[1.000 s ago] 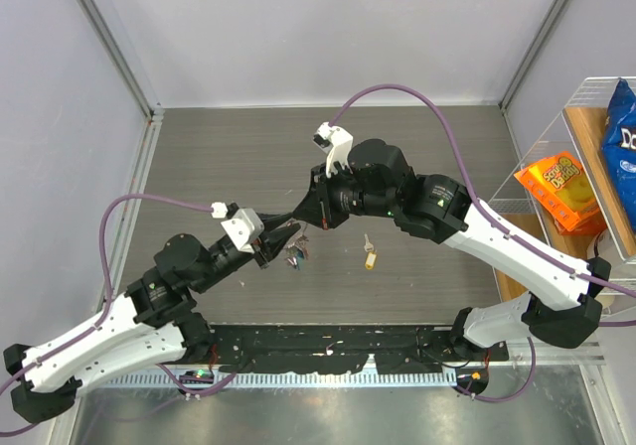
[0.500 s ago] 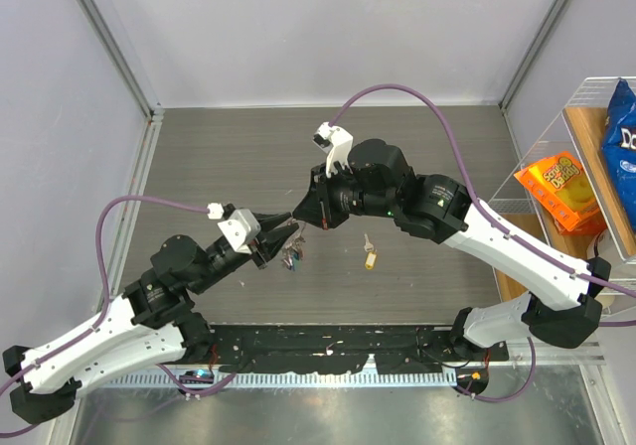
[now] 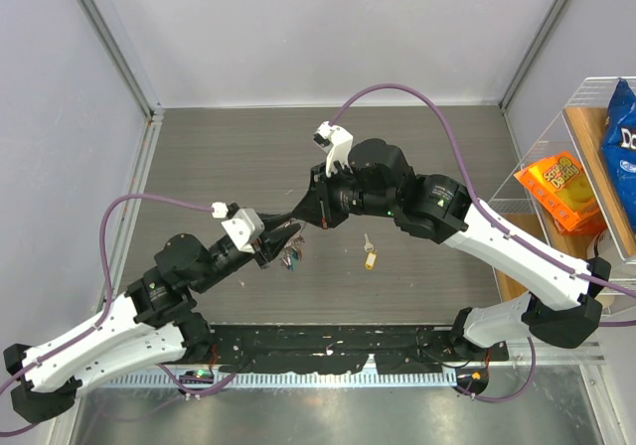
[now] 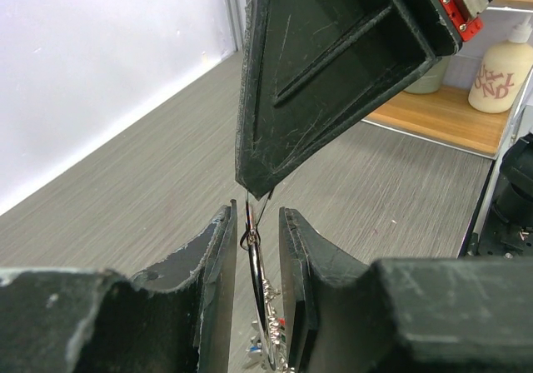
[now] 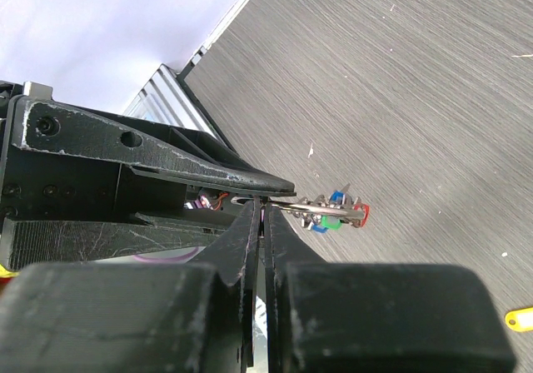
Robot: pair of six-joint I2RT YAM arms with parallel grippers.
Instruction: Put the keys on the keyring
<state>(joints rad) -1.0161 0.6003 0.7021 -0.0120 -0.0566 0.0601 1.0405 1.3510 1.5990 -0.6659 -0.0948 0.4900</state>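
Note:
The right gripper's fingers cover the top end of the keyring where keys go on, so the left gripper needs to pinch just below it (image 4: 253,238) before the right gripper opens.
The keyring (image 4: 255,261) hangs edge-on above the table, with several keys (image 4: 271,344) on it showing red, green and blue heads. My right gripper (image 5: 264,202) is shut on the keyring's (image 5: 321,209) rim, and the keys (image 5: 333,217) dangle just past its tips. My left gripper (image 4: 254,215) is open, its jaws standing on either side of the ring with a gap on each side. From above, the left gripper (image 3: 288,234) and right gripper (image 3: 296,222) meet tip to tip over the keys (image 3: 293,256). A yellow-headed key (image 3: 371,258) lies alone on the table.
A wire and wood rack (image 3: 586,97) at the right edge holds an orange snack bag (image 3: 561,192) and a blue one (image 3: 621,127). A cream bottle (image 4: 500,77) stands on its shelf. Grey walls close the table's back and left sides.
The left wrist shifted slightly and came back. Both grippers stay at the ring, and the yellow key has not moved.

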